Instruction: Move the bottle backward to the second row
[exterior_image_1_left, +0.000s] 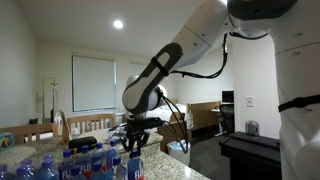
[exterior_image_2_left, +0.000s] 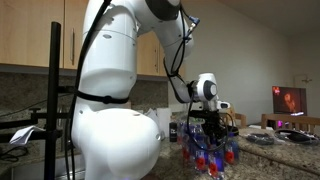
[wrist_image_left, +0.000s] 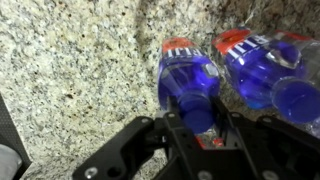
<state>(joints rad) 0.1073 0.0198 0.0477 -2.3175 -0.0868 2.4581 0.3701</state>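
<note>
My gripper is holding the bottle. It will set it down on the granite counter, snug (exterior_image_1_left: 131, 168) (wrist_image_left: 205, 84) beside the nearest standing bottle.
In the wrist view, the bottle (wrist_image_left: 190, 80), clear plastic with a blue label, a red-orange patch and a blue cap, stands on the speckled granite counter (wrist_image_left: 80, 70). My gripper (wrist_image_left: 198, 112) sits over it with a finger pressed against each side of the cap and neck. A second, identical bottle (wrist_image_left: 255, 65) stands just to its right. In both exterior views the gripper (exterior_image_1_left: 135, 140) (exterior_image_2_left: 210, 135) hangs straight down over a cluster of blue-labelled bottles (exterior_image_1_left: 70, 165) (exterior_image_2_left: 210, 158). Which of these form the second row I cannot tell.
Several more bottles crowd the counter around the gripper. Wooden chairs (exterior_image_1_left: 85, 127) stand behind the counter. A black table with a small appliance (exterior_image_1_left: 250, 145) is off to the side. A black camera stand (exterior_image_2_left: 55, 90) rises beside the robot's white base (exterior_image_2_left: 110, 120).
</note>
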